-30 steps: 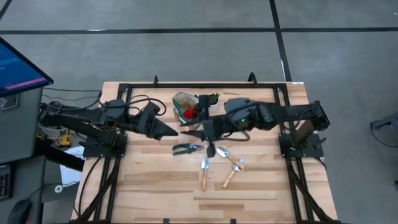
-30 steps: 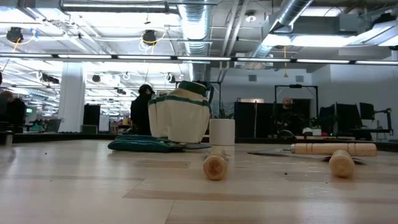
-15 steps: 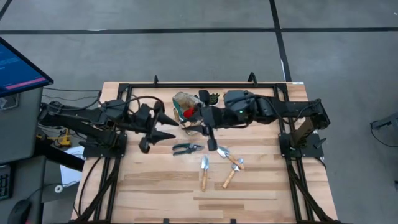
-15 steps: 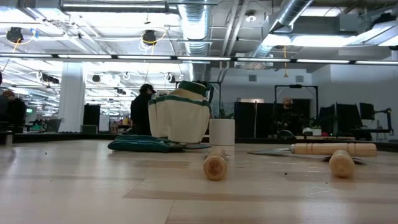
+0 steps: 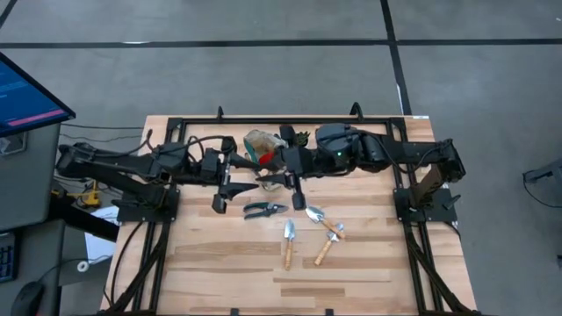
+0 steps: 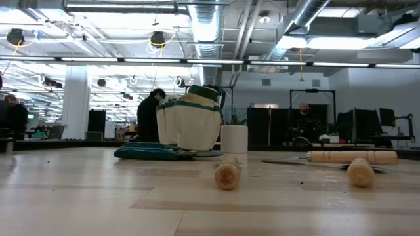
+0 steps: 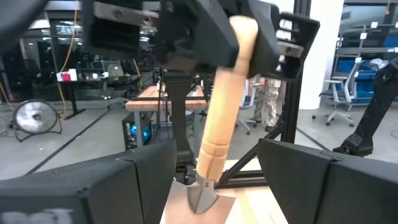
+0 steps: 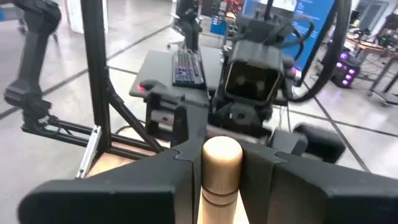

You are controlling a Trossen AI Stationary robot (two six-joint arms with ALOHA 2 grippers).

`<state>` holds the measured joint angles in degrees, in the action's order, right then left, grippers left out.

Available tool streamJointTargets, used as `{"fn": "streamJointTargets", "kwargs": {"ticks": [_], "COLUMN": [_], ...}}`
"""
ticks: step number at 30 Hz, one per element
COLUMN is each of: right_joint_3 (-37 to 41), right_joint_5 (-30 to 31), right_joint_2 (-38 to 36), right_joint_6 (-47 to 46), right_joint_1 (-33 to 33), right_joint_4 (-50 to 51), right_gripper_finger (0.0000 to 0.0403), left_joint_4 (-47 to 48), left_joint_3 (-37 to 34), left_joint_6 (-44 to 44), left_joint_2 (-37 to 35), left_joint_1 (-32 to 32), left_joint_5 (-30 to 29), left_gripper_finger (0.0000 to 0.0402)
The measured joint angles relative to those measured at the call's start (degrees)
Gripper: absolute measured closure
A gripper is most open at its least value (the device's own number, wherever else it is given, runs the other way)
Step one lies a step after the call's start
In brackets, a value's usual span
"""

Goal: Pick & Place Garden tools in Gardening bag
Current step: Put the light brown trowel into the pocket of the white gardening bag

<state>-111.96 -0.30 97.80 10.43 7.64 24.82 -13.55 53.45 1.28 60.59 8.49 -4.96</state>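
My open left fingers are level with the trowel's hanging silver head, so next I take the trowel's wooden handle [image 7: 222, 112] higher up with my left gripper before my right gripper opens.
My right gripper [image 5: 283, 170] is shut on a trowel [image 7: 217, 124] with a light wooden handle and a silver head, held above the table in front of the beige gardening bag [image 5: 261, 145]. My left gripper [image 5: 248, 174] is open and faces it. In the left wrist view the trowel's head [image 7: 199, 196] hangs between my left fingers without touching them. A red item [image 5: 266, 158] shows in the bag. Dark pruning shears [image 5: 262, 210] and three more trowels and forks [image 5: 287, 241] [image 5: 327, 248] [image 5: 320, 218] lie flat on the table. My right gripper pinches the trowel's wooden handle near its free end [image 8: 221, 163] between its two fingers. The fingers lie across the handle and point about level toward the table's left. The trowel hangs tilted below the fingers, head down [image 7: 199, 196], clear of the table.
A small white pot with a dark plant [image 5: 301, 138] stands to the right of the bag and shows beside it in the low view [image 6: 234, 139]. A black frame runs along the table's far edge [image 5: 290, 121]. People stand in the room beyond the table [image 6: 149, 115].
My left gripper has opened wide and gone a little toward the table's right edge, toward the trowel. My right gripper has carried the trowel toward the far left, nearer the bag, and the trowel hangs clear of the table.
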Motion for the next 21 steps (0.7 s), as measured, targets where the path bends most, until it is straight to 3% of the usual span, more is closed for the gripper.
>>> {"fn": "streamJointTargets", "kwargs": {"ticks": [21], "right_joint_3": [0.0], "right_joint_5": [-1.6], "right_joint_2": [2.1], "right_joint_6": [-0.7], "right_joint_1": [-1.0], "right_joint_4": [-0.2], "right_gripper_finger": [0.0341], "left_joint_4": [-6.8], "left_joint_3": [-0.1], "left_joint_6": [-0.2], "left_joint_2": [2.7], "left_joint_1": [-3.0], "left_joint_5": [3.8], "left_gripper_finger": [0.0186]}}
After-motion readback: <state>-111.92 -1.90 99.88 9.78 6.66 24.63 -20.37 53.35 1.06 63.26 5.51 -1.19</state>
